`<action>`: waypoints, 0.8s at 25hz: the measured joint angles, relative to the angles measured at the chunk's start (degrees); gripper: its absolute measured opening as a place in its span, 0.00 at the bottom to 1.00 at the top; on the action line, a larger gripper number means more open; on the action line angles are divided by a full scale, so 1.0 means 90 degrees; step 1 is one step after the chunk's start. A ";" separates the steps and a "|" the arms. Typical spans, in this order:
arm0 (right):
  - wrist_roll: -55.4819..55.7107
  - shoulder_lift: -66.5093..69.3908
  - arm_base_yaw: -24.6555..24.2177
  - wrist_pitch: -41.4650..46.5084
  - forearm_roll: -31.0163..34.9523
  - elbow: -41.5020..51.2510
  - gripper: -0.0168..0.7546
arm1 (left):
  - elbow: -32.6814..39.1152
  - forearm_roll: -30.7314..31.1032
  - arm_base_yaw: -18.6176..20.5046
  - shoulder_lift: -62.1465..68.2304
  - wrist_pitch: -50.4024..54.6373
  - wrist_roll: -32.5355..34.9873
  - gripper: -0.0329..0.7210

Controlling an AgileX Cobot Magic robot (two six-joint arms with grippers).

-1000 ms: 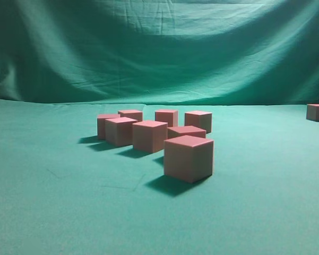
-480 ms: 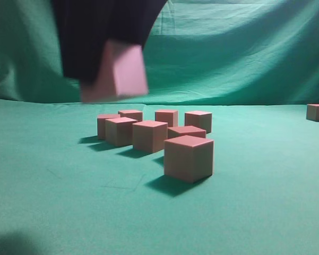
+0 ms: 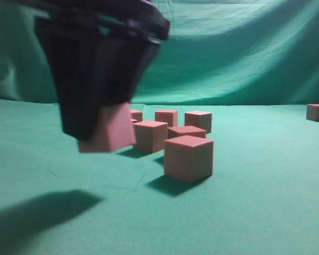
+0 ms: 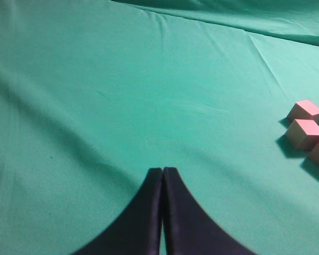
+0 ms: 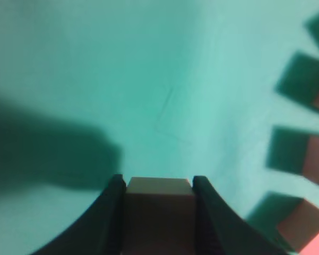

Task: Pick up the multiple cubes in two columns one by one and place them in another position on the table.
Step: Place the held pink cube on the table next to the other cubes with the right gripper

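The robot's right gripper should release the pinkish-red cube, now held just above the teal table, on the teal table (image 3: 126,166) (image 5: 189,215) next to the nearest cube of the group.
My right gripper (image 3: 105,139) reaches across to the left of the exterior view and is shut on a pinkish-red cube (image 3: 110,129), held just above the teal table (image 3: 265,207). In the right wrist view the cube (image 5: 159,212) sits between the two black fingers (image 5: 112,212). Several more cubes stand in a group behind it, the nearest one (image 3: 189,158) in front and another (image 3: 150,135) further back. My left gripper (image 4: 162,171) is shut and empty over bare cloth, with four cubes (image 4: 306,133) at its right.
A single cube (image 3: 318,112) stands apart at the far right edge of the table. The green backdrop cloth (image 3: 228,53) hangs behind. The gripper's shadow (image 3: 37,212) lies on the cloth at the front left.
One second ago no gripper was in view. My right gripper came in from above with the cube and has dropped lower, to the front left of the group.
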 joint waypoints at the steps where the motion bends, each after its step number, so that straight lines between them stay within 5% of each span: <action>1: -0.0031 0.0000 -0.0027 -0.0038 -0.0014 0.0109 0.35 | 0.0000 0.0000 0.0000 0.0000 0.0000 0.0000 0.04; 20: -0.0584 0.0000 -0.0140 -0.0958 -0.0281 0.0710 0.35 | 0.0000 0.0000 0.0000 0.0000 0.0000 0.0000 0.04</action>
